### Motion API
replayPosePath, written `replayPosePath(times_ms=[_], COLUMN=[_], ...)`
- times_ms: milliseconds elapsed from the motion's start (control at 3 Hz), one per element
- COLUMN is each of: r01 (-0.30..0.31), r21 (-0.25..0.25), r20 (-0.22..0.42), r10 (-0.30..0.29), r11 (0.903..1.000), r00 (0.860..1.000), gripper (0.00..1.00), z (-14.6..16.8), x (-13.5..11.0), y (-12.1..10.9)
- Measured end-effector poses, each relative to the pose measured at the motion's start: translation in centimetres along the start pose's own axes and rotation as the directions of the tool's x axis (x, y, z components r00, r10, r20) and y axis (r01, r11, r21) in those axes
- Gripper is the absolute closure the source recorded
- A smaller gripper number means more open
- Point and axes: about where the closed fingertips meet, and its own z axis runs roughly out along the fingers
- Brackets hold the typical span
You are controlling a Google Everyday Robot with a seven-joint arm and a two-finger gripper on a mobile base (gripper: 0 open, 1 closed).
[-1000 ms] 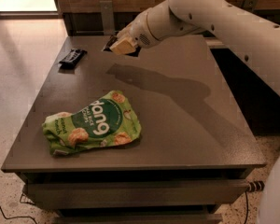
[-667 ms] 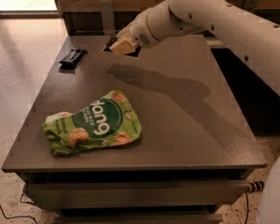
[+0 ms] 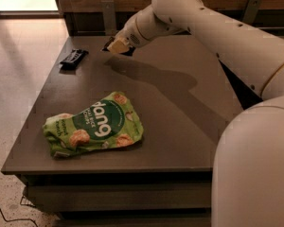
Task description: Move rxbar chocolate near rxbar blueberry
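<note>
The rxbar chocolate will be let go from my gripper on the table (image 3: 103,53), close beside the far end of the rxbar blueberry.
A dark navy-black bar, the rxbar blueberry (image 3: 74,58), lies flat near the table's far left edge. My gripper (image 3: 115,47) is low over the table's far side, a short way to the right of that bar. A small dark shape (image 3: 128,52) shows right under the gripper. It may be the rxbar chocolate, but most of it is hidden and I cannot tell whether it is held.
A green "dang" snack bag (image 3: 95,124) lies on the dark grey table (image 3: 180,108) toward the front left. My white arm (image 3: 217,32) reaches in from the right, above the table's right half. A wooden wall stands behind the table.
</note>
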Motion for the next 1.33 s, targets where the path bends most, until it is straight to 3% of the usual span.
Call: replayPosePath(times_ms=[333, 667, 1000, 1333], r01=[-0.022, -0.044, -0.027, -0.028], r21=[0.0, -0.028, -0.08, -0.078], r20=[-0.018, 0.0, 0.029, 0.03], r10=[0.022, 0.044, 0.03, 0.03], r11=[0.9998, 0.9986, 0.9965, 0.9966], r00=[1.0, 0.999, 0.999, 0.999], gripper=[1.0, 1.0, 1.0, 0.75], z=[3.6, 7.2, 9.7, 9.8], x=[-0.1, -0.6, -1.8, -1.9], y=[-1.3, -1.5, -0.9, -1.0])
